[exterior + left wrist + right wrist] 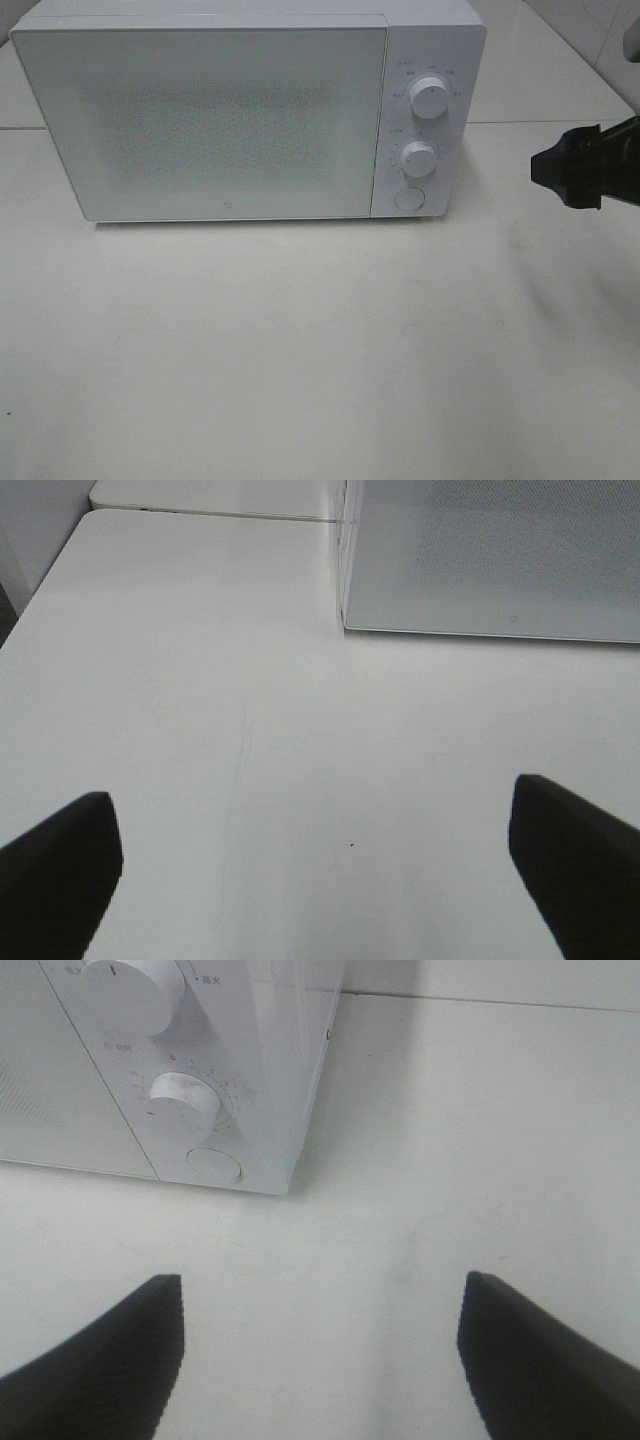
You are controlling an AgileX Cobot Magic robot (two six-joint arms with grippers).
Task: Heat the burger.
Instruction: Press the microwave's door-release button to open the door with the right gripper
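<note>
The microwave's round button [410,199] [214,1166] is below the lower knob. My right gripper goes there next and closes its empty fingers just in front of it.
The burger shows in no view. A white microwave [200,120] stands at the back of the table with its door shut; the frosted door panel hides the inside. My right gripper [548,170] hovers at the right edge of the overhead view, to the right of the control panel, and is open with nothing between its fingers [100,1360]. In the right wrist view it [320,1290] faces bare table by the microwave's right front corner [214,1164]. My left gripper [310,800] is open and empty over bare table, near the microwave's left front corner [345,625].
The control panel carries an upper knob [430,98], a lower knob [418,158] and a round button [409,198]. A white table [300,350] spreads in front of the microwave. A seam to a second table surface [200,500] runs behind.
</note>
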